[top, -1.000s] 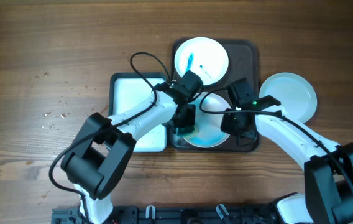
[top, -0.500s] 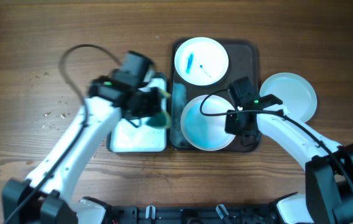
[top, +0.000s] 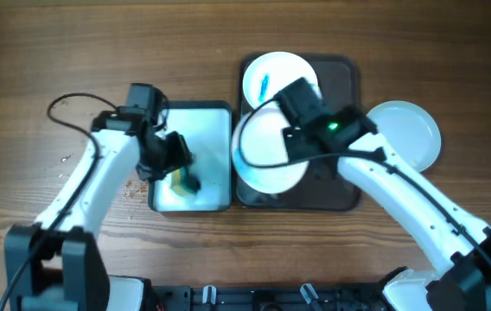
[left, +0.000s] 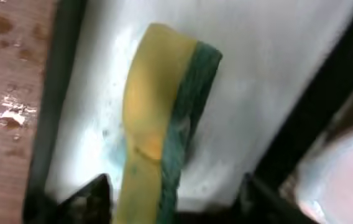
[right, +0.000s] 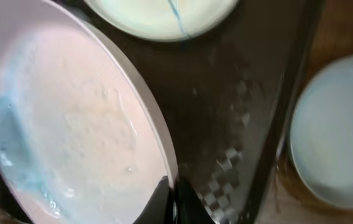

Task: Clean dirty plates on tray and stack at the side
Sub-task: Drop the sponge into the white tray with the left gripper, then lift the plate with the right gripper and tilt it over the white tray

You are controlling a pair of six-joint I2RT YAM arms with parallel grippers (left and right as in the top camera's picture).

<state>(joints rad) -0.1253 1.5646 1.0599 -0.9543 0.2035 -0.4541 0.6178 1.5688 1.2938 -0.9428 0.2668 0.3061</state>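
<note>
Next, I let go of the plate in my right gripper on top of the plain white plate beside the brown tray.
My right gripper (right: pixel 175 190) is shut on the rim of a white plate (right: pixel 71 124), holding it tilted above the dark brown tray (right: pixel 245 118); a teal smear runs along the plate's lower left edge. In the overhead view this held plate (top: pixel 265 149) hangs over the tray's (top: pixel 342 197) front half below the right gripper (top: pixel 302 130). A second plate (top: pixel 273 71) with a blue streak lies at the tray's back. A plain white plate (top: pixel 408 134) rests on the table right of the tray. My left gripper (left: pixel 176 186) stands open around a yellow-green sponge (left: pixel 161 118).
The sponge (top: pixel 185 181) lies in a white rectangular tray (top: pixel 207 130) left of the brown tray. Crumbs and wet spots (top: pixel 73 164) mark the wood left of it. The left arm's cable (top: pixel 68 108) loops above the table.
The left arm swung from the brown tray to the white tray, set the sponge down and opened. The right gripper lifted its plate off the brown tray and tilted it.
</note>
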